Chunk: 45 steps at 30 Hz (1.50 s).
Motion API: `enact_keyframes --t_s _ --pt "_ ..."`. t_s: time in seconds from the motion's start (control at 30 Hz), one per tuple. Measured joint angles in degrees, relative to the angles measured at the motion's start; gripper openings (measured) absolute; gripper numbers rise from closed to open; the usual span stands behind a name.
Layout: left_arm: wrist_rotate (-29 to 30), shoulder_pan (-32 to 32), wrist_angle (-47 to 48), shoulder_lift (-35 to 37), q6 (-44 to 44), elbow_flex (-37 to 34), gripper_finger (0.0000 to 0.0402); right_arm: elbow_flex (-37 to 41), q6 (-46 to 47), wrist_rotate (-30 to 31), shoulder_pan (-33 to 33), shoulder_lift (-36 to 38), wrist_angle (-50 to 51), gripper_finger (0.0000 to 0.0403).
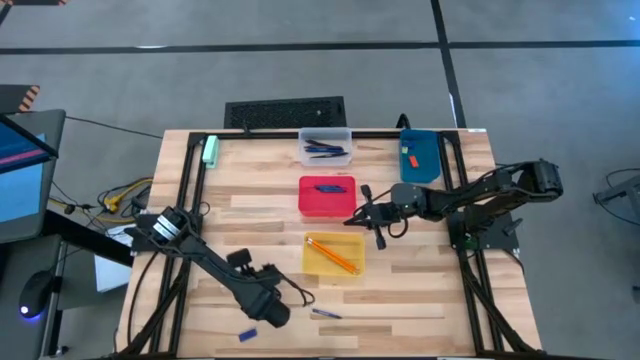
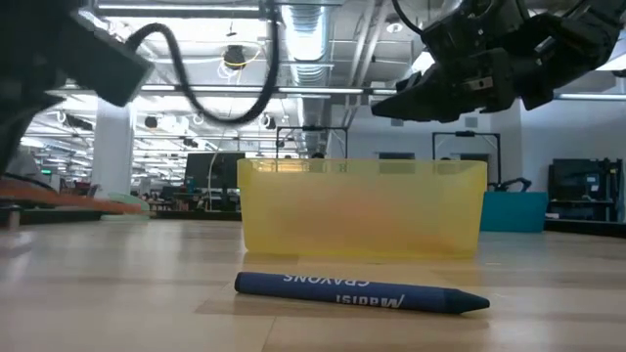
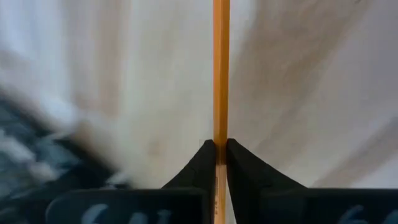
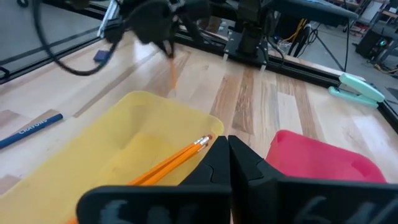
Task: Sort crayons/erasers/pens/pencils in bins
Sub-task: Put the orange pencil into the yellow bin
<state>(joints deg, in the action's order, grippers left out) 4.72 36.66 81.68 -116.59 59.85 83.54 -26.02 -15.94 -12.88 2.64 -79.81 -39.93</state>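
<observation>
Next, I let go of the orange pencil with my left gripper next to the other pencils in the yellow bin [image 1: 335,255].
My left gripper [image 1: 272,312] hovers over the table's near part, left of the yellow bin [image 1: 333,253], shut on an orange pencil [image 3: 220,74]. My right gripper [image 1: 352,219] is shut and empty, between the yellow bin and the red bin [image 1: 327,196]. Two pencils [image 4: 174,158] lie in the yellow bin. The red bin holds a blue crayon [image 1: 326,187], the clear bin [image 1: 325,147] holds pens, and the blue bin [image 1: 420,156] holds erasers. One crayon [image 2: 362,291] lies flat on the table near the yellow bin, a blue eraser [image 1: 247,333] by the near edge. My left gripper pinches the pencil's shaft [image 3: 220,138] between its two fingertips [image 3: 205,163], with the fingers pointing across the pencil. In the right wrist view the pencil [image 4: 173,70] sticks out level from the gripper, toward the camera. It does not touch the table.
A pale green stapler [image 1: 210,150] lies at the far left of the table. Black rails [image 1: 190,190] run along both sides and the far edge. Bare wood lies between the left rail and the bins and right of the yellow bin.
</observation>
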Motion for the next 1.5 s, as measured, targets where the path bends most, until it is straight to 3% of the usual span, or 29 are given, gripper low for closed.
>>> enact_keyframes --t_s 0.17,0.47,0.67,0.97,1.2,1.33,1.5 --pt "6.0 0.4 9.7 0.1 -3.9 4.2 0.0011 0.0 0.0 0.7 0.2 0.1 1.1 0.0005" --pt "20.1 0.6 8.5 5.0 -8.2 4.6 0.0011 -0.1 -0.3 1.0 1.3 7.8 9.9 0.0003" --pt "28.3 -2.9 8.3 6.0 -18.9 4.7 0.0011 1.2 -0.5 1.0 1.8 14.7 15.9 0.0002" --pt "32.0 -12.4 -2.8 6.1 -48.2 6.7 0.0011 7.9 0.6 1.1 4.6 27.0 16.2 0.0002" --pt "29.8 -18.2 -21.1 5.8 -68.0 9.0 0.0011 11.2 2.4 1.1 7.3 32.2 18.3 0.0002" --pt "28.4 -20.2 -27.9 3.5 -74.9 9.0 0.0011 13.0 3.2 1.1 8.1 33.0 18.4 0.0003" --pt "24.6 -21.8 -29.1 0.7 -77.4 9.2 0.0011 13.9 5.2 1.1 8.4 33.0 18.0 0.0002"
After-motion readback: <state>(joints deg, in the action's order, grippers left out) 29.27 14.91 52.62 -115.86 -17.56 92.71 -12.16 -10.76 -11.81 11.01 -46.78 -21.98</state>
